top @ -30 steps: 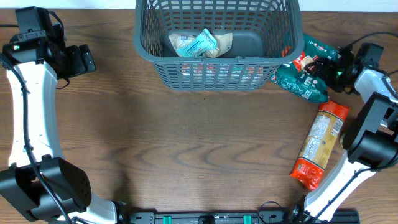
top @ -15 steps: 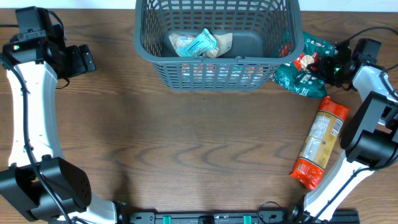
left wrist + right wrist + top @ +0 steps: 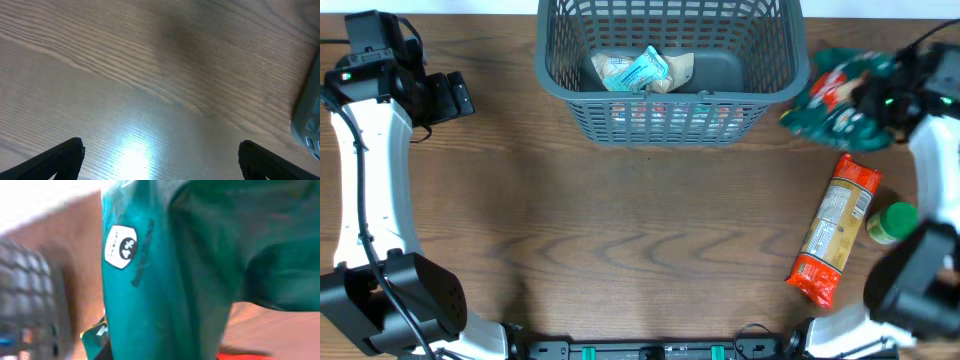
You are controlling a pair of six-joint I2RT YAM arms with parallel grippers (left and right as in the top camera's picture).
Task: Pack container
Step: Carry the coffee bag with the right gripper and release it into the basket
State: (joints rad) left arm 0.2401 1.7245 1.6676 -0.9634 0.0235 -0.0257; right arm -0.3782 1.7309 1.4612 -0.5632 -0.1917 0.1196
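Note:
My right gripper needs to let go of the green packet inside the basket [image 3: 735,81], beside the pale and teal packets.
The container [image 3: 670,98], a dark grey lattice basket, stands at the back centre with pale and teal packets [image 3: 642,70] inside. My right gripper [image 3: 885,100] is shut on a dark green coffee bag [image 3: 835,102], which hangs blurred above the table just right of the basket. In the right wrist view the green coffee bag [image 3: 175,270] fills the frame and hides my fingers; the basket wall [image 3: 25,295] shows at the left. My left gripper [image 3: 455,97] is open over bare wood at the far left, its fingertips [image 3: 60,160] wide apart with nothing between them.
A long orange packet [image 3: 835,232] lies on the table at the right. A green-lidded jar [image 3: 890,222] stands beside it. The basket's corner [image 3: 310,115] shows at the right edge of the left wrist view.
My right gripper has shut on the green coffee bag and lifted it off the table. The right arm has swung away, uncovering the green-lidded jar. The left arm is unchanged.

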